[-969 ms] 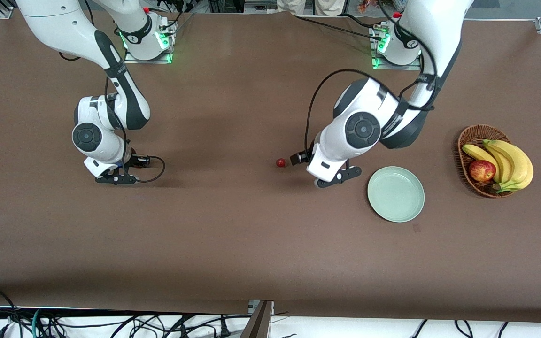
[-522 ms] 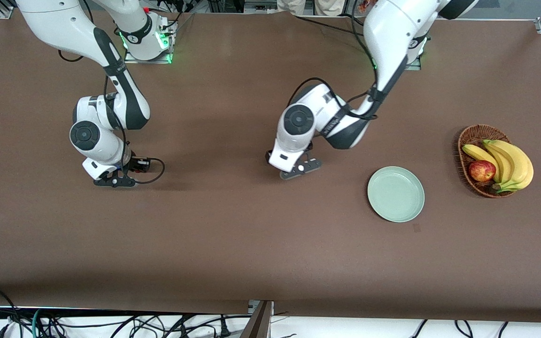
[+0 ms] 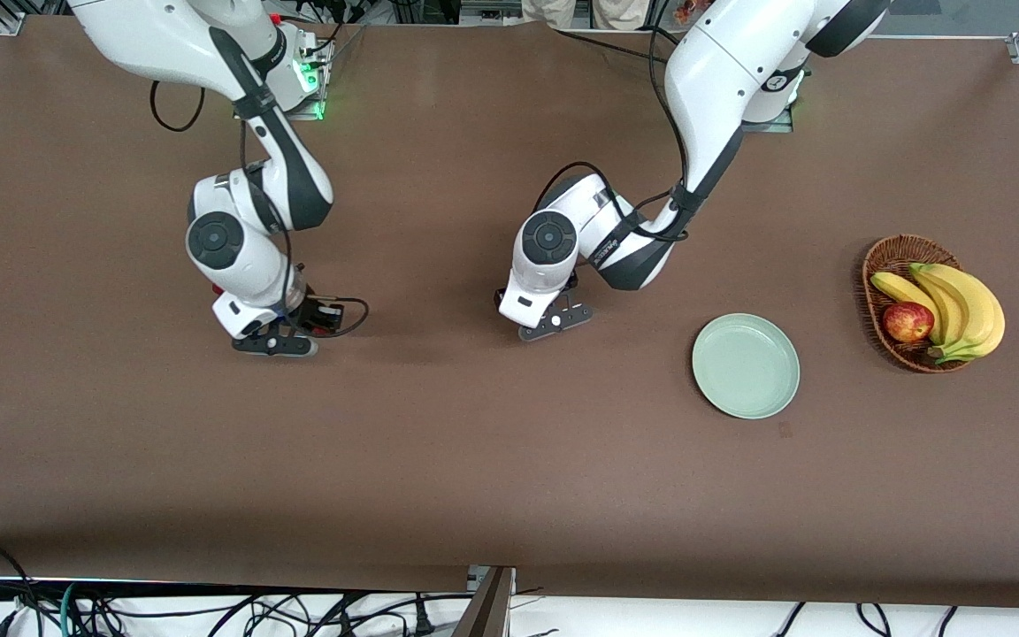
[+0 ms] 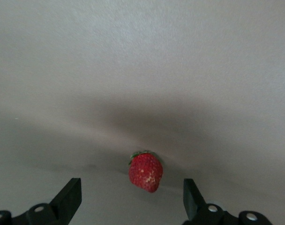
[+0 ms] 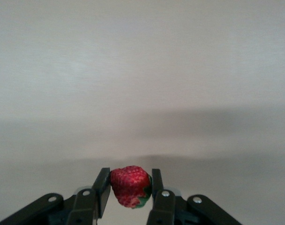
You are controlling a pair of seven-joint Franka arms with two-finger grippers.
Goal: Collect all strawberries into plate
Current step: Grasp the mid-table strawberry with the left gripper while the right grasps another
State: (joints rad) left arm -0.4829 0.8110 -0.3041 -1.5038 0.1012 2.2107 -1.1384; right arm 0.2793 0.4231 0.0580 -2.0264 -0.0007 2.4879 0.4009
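Observation:
Next, I let go of the strawberry in my right gripper on the table's middle, at the spot [image 3: 532, 303] under my left gripper.
My right gripper [image 5: 130, 182] is shut on a strawberry [image 5: 130, 186], red with a green top, and holds it just over the bare table. In the front view this gripper [image 3: 272, 343] is over the right arm's half and its berry is hidden. My left gripper [image 4: 131, 196] is open and low, with a second strawberry [image 4: 145, 171] lying on the table between its fingers, touching neither. In the front view the left gripper [image 3: 554, 320] is over the table's middle and covers that berry. The pale green plate [image 3: 746, 365] is empty, toward the left arm's end. A third strawberry peeks out from behind my right arm.
A wicker basket [image 3: 883, 257] with bananas [image 3: 961, 305] and a red apple [image 3: 907, 321] stands beside the plate, closer to the left arm's end. Cables hang along the table's front edge.
My left arm swung from beside the plate toward the table's middle and now covers the strawberry that lay there. My right arm moved toward the table's middle.

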